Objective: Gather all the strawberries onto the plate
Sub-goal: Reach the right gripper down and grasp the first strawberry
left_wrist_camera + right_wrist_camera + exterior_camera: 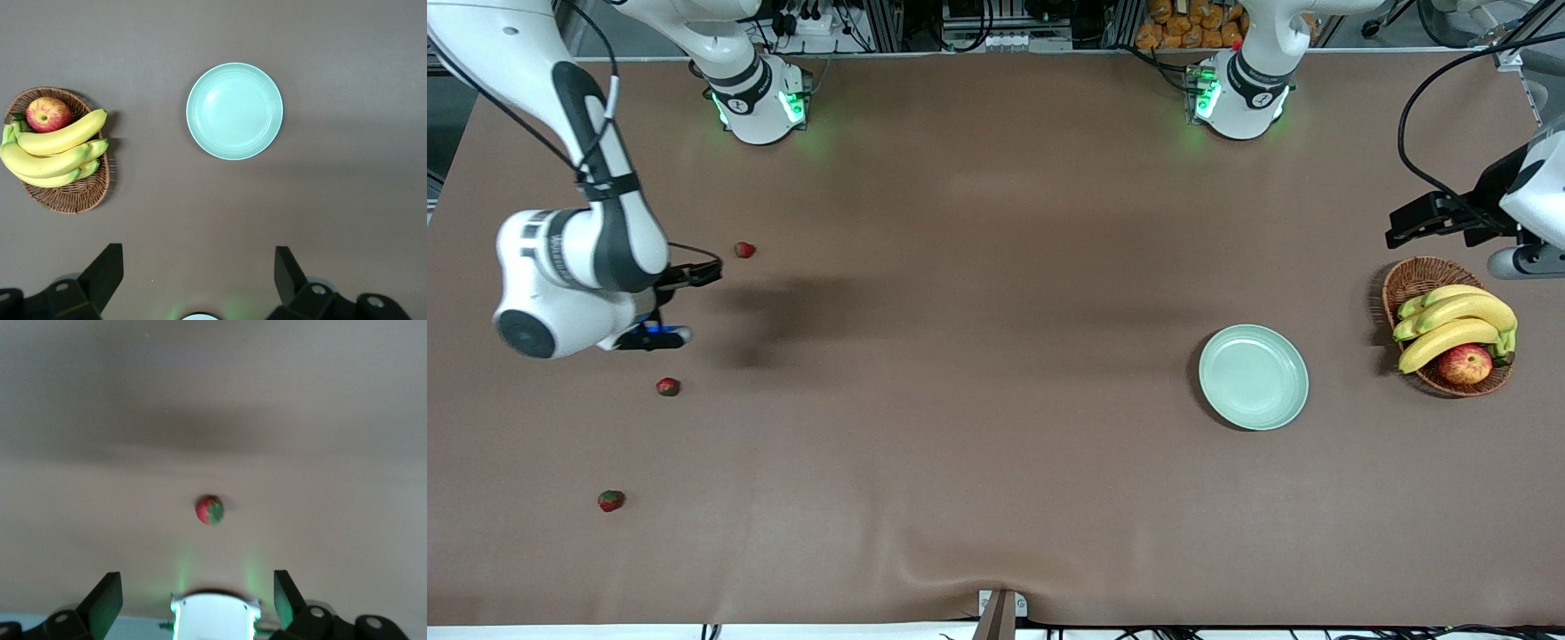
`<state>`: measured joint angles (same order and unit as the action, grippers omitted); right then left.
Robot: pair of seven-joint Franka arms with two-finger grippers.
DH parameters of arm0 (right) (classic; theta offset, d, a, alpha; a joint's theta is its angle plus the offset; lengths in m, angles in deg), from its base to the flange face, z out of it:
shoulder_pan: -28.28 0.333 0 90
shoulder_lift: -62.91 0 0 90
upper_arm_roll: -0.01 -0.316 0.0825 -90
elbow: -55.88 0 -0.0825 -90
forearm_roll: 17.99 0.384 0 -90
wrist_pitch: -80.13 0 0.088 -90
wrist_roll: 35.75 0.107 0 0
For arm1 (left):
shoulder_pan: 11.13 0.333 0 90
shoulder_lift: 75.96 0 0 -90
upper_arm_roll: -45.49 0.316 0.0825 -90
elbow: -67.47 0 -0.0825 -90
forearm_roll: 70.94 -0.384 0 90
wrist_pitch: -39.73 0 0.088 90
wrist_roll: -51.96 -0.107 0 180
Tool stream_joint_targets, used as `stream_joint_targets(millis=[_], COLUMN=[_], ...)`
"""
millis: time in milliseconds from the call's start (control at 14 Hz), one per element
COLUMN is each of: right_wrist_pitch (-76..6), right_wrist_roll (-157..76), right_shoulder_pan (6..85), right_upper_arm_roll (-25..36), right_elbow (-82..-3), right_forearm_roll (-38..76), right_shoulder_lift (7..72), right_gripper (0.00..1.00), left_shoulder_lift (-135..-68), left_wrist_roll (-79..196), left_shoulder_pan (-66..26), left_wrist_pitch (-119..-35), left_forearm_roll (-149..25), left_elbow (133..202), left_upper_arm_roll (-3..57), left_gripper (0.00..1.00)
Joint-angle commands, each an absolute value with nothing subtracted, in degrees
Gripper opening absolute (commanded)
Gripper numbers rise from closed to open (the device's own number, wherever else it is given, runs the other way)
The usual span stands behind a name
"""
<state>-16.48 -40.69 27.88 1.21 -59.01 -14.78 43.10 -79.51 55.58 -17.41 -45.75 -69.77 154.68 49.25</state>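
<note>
I need to close my right gripper next around the middle of the strawberry [744, 250] [209, 510] nearest the robots' bases.
Three strawberries lie on the brown table at the right arm's end: one [744, 250] nearest the robots' bases, one [668, 387] in the middle, one [611, 500] nearest the front camera. The pale mint-green plate [1253, 377] is empty toward the left arm's end. My right gripper [691, 305] is open and empty in the air between the first two berries. Its wrist view [198, 583] shows one strawberry [209, 509] ahead of the fingers. My left gripper [1427, 220] is open and empty, held high beside the basket. Its wrist view [200, 260] shows the plate [234, 111].
A brown wicker basket [1414, 277] with bananas [1449, 324] and a red-yellow apple [1464, 364] stands beside the plate at the left arm's end; it also shows in the left wrist view [73, 197]. The right arm's base [213, 613] shows in the right wrist view.
</note>
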Motion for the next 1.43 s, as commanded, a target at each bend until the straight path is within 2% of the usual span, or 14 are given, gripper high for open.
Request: stream_joint_targets(millis=[0,286,787,1360], right_wrist_pitch=[-25.0,-27.7,-31.7,-36.3], right_wrist_roll=[-40.7,-40.7,-40.7,-40.7], right_shoulder_pan=[28.5,27.8,25.7,25.2], right_upper_arm_roll=[1.2,1.3,1.3,1.4], right_elbow=[-71.0,-74.0,-77.0,-77.5], right_forearm_roll=[-13.5,-11.0,-11.0,-10.2], right_shoulder_lift=[47.8,47.0,44.7,40.2], right_gripper=[1.0,1.0,1.0,1.0], left_shoulder_lift=[-79.8,-81.1,-79.7,-80.1], left_wrist_roll=[56.2,56.2,56.0,56.1], left_shoulder_pan=[-17.5,-17.4,-17.1,-17.2], left_wrist_pitch=[-46.5,-48.6,-47.4,-47.5], left_forearm_roll=[-70.9,-70.9,-70.9,-70.9], left_elbow=[154.1,154.0,154.4,154.3], left_upper_arm_roll=[49.1,49.1,49.4,49.4], left_gripper=[1.0,1.0,1.0,1.0])
